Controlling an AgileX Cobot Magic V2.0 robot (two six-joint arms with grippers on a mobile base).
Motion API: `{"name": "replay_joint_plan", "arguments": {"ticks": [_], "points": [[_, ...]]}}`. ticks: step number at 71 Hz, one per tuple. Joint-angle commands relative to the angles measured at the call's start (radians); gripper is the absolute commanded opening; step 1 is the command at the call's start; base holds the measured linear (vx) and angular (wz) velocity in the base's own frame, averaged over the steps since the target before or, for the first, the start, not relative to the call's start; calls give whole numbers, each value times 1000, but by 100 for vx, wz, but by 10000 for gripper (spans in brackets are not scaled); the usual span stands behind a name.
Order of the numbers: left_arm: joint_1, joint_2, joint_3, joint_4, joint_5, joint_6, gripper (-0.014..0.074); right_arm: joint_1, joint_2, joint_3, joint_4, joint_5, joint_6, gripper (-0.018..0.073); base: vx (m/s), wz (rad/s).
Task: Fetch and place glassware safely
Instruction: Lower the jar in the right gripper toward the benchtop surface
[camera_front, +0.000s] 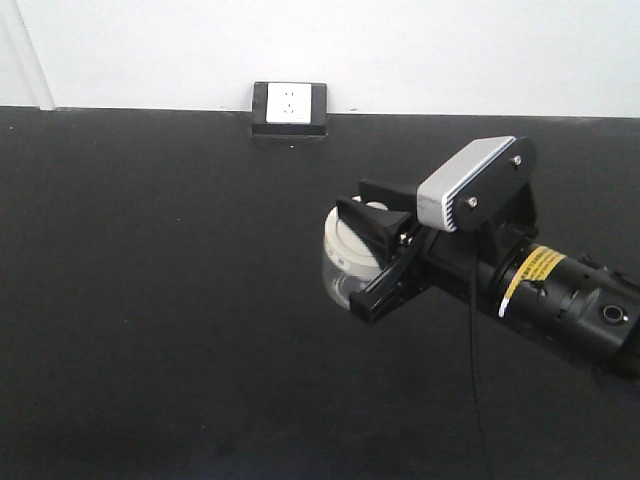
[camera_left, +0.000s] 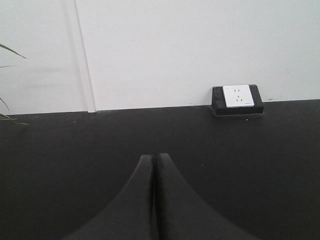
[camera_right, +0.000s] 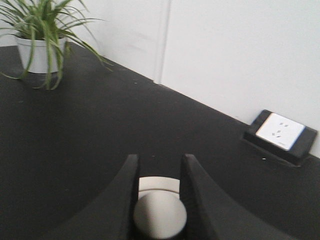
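Note:
My right gripper is to set the glassware down on the bare black tabletop (camera_front: 382, 320) just under the black fingers.
The glassware (camera_front: 338, 262) is a small clear jar with a cream-white lid. It sits between the black fingers of my right gripper (camera_front: 356, 258), just right of the middle of the black tabletop (camera_front: 150, 300). The right wrist view shows the lid's round knob (camera_right: 160, 215) and lid rim between the two fingers, with the right gripper (camera_right: 160, 159) shut on the jar. The jar looks slightly tilted; whether it touches the table I cannot tell. My left gripper (camera_left: 155, 158) is shut with nothing in it, low over the table and pointing at the back wall.
A white wall socket in a black frame (camera_front: 290, 107) stands at the table's back edge against the white wall; it also shows as the socket (camera_left: 238, 97) and the socket (camera_right: 280, 132). A potted spider plant (camera_right: 37, 42) stands at the far left.

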Motion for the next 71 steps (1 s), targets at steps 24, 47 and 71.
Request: {"name": "replay_joint_plan", "arguments": {"ticks": [24,47,71], "points": [[-3,17,-29,-7,-67,-7,-7,-279,293,-38,-188,-614,72,-1,0,0],[-3,17,-29,-7,-67,-7,-7,-316,529,-38,-186,-725,-116,-1,0,0],[-3,17,-29,-7,-67,-7,-7,-316,627,-38,-145,-733,-216,-1,0,0]]}}
